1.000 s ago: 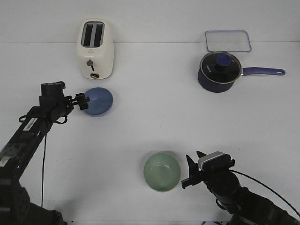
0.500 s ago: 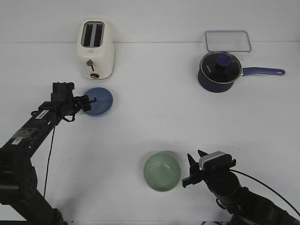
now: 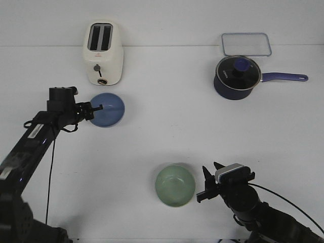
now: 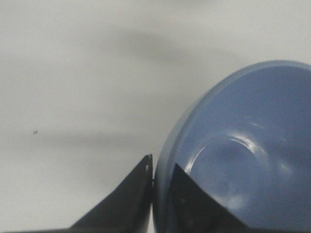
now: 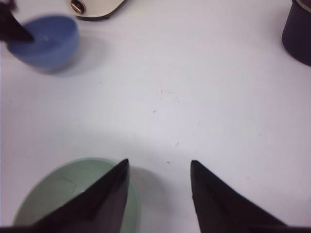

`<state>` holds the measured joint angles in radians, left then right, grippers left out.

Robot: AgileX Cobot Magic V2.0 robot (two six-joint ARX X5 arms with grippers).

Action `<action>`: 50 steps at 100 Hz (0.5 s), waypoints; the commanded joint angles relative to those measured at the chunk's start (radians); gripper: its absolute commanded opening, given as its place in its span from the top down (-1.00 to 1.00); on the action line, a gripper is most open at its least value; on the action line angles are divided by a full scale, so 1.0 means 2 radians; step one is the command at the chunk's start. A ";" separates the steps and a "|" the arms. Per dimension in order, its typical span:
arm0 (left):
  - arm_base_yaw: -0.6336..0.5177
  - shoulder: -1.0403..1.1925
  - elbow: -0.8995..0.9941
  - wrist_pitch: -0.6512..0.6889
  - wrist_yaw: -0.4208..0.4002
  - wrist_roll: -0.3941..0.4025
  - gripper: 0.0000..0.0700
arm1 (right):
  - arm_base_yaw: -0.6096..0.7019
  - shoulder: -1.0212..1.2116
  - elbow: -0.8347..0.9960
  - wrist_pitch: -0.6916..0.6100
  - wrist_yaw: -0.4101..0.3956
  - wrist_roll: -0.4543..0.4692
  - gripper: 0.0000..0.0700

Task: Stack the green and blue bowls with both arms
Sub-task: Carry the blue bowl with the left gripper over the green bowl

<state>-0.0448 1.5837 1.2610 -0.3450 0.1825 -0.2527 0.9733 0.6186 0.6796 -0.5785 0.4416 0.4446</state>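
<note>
Next, my left gripper lets go of the blue bowl inside the green bowl [image 3: 175, 185] near the front of the table.
The blue bowl [image 3: 107, 110] is in front of the toaster, lifted and tilted. My left gripper [image 3: 95, 110] is shut on its left rim; in the left wrist view one finger is inside the blue bowl [image 4: 243, 160] and one outside, at the gripper [image 4: 163, 167]. The green bowl [image 3: 175, 185] sits upright on the table near the front. My right gripper [image 3: 208, 185] is open and empty just right of it; in the right wrist view one fingertip overlaps the green bowl [image 5: 63, 196] rim at the gripper [image 5: 159, 167]. The blue bowl [image 5: 46, 39] shows far off there.
A cream toaster [image 3: 103, 53] stands at the back left. A dark navy lidded saucepan [image 3: 237, 77] with a long handle and a clear lidded container [image 3: 245, 44] are at the back right. The white table [image 3: 162, 131] lies between the bowls.
My left gripper has closed on the blue bowl's rim and shifted slightly; the bowl moved a little with it. The right arm and green bowl have not moved.
</note>
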 commanded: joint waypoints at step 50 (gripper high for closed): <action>-0.304 -0.188 -0.124 -0.008 -0.004 -0.080 0.97 | 0.005 0.002 0.002 0.012 0.006 -0.013 0.24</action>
<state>-0.5812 1.1900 1.0298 -0.4061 0.1959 -0.3401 0.9733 0.6186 0.6796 -0.5667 0.4484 0.4339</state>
